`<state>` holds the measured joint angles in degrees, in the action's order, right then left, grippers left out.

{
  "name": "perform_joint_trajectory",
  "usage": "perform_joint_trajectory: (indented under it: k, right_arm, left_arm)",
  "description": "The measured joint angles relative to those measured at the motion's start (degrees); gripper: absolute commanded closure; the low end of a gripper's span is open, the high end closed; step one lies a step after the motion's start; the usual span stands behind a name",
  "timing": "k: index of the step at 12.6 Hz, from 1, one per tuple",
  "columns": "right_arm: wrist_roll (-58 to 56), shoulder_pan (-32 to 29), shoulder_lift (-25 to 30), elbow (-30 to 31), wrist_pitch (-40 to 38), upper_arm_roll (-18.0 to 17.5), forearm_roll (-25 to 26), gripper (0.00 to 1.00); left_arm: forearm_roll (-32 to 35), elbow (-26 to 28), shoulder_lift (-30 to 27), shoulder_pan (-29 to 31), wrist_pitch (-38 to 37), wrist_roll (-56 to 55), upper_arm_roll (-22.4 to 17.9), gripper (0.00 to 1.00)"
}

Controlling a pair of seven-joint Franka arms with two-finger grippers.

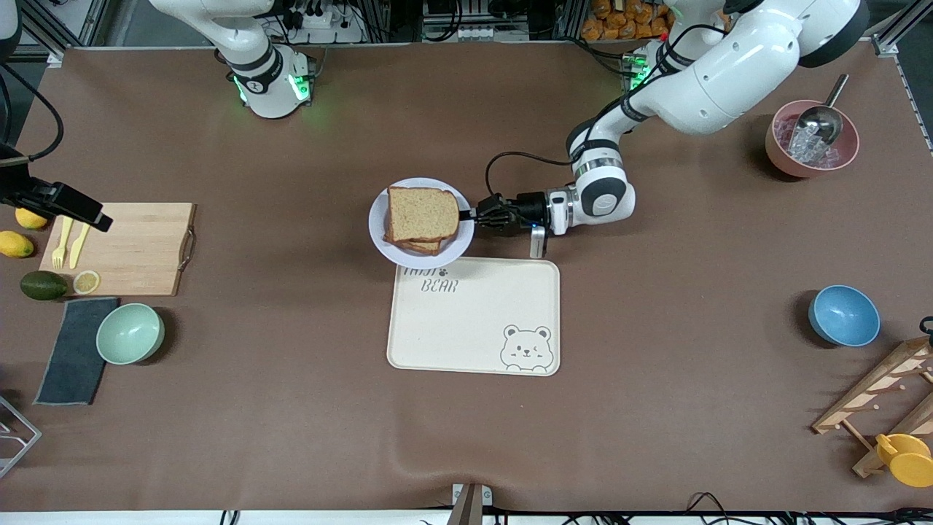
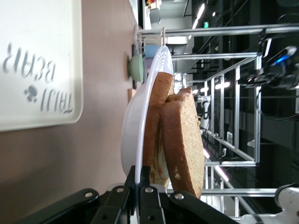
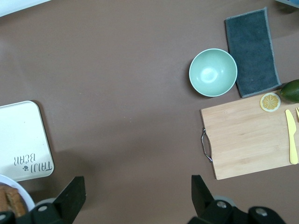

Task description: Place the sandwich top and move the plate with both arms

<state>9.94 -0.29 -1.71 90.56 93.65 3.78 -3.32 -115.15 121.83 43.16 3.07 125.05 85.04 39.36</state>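
Note:
I will release the plate from my left gripper on the cream bear tray, partly over the bear drawing (image 1: 498, 319).
The pale round plate (image 1: 379, 227) carries a stacked sandwich, and the plain brown sandwich top (image 1: 423, 213) lies on top of it. My left gripper (image 1: 467, 215) is shut on the plate's rim at the side toward the left arm's end. In the left wrist view the fingers (image 2: 145, 173) pinch the thin white rim of the plate (image 2: 139, 116), with the sandwich top (image 2: 183, 140) just above them. The plate's nearer edge overlaps the far edge of the cream bear tray (image 1: 474, 321). My right gripper (image 3: 135, 186) hangs open and empty, high over bare table between the tray (image 3: 21, 135) and the cutting board (image 3: 247, 135).
A wooden cutting board (image 1: 138, 248) with yellow cutlery and a lemon slice, a mint-green bowl (image 1: 130, 333) and a dark cloth (image 1: 73, 350) lie toward the right arm's end. Toward the left arm's end are a blue bowl (image 1: 843, 315), a pink bowl with a scoop (image 1: 811, 138) and a wooden rack (image 1: 882, 394).

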Motion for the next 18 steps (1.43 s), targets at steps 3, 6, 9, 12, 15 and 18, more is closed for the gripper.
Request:
perform_joint_trajectory:
  k: [3, 6, 9, 12, 15, 18]
  right_arm:
    - [0.00, 0.00, 0.00, 0.00, -0.01, -0.13, 0.00, 0.00]
    - [0.01, -0.02, 0.00, -0.01, -0.01, -0.14, 0.01, 0.00]
    - [0.02, -0.15, 0.00, -0.01, -0.05, -0.13, 0.03, 0.00]
    - [0.02, -0.19, 0.00, -0.01, -0.50, -0.14, 0.06, 0.00]
    - [0.02, -0.19, 0.00, 0.00, -1.00, -0.20, 0.06, 0.00]
    - [0.02, -0.19, 0.00, 0.00, -1.00, -0.25, 0.27, 0.00]
  left_arm:
    - [0.00, -1.19, -0.73, 2.58, -0.05, -1.11, 0.72, 1.00]
    - [0.59, -4.24, -1.80, 5.07, 0.18, -5.81, 0.54, 1.00]
    - [5.23, -7.47, -2.06, 5.30, 1.61, -11.09, -2.87, 1.00]
    - [9.22, -8.40, -2.05, 5.28, 1.73, -15.22, -7.19, 1.00]
    - [10.72, -9.66, -1.81, 4.86, 1.73, -17.68, -10.22, 1.00]
    - [10.89, -10.92, -1.21, 2.04, 2.07, -19.64, -13.96, 1.00]
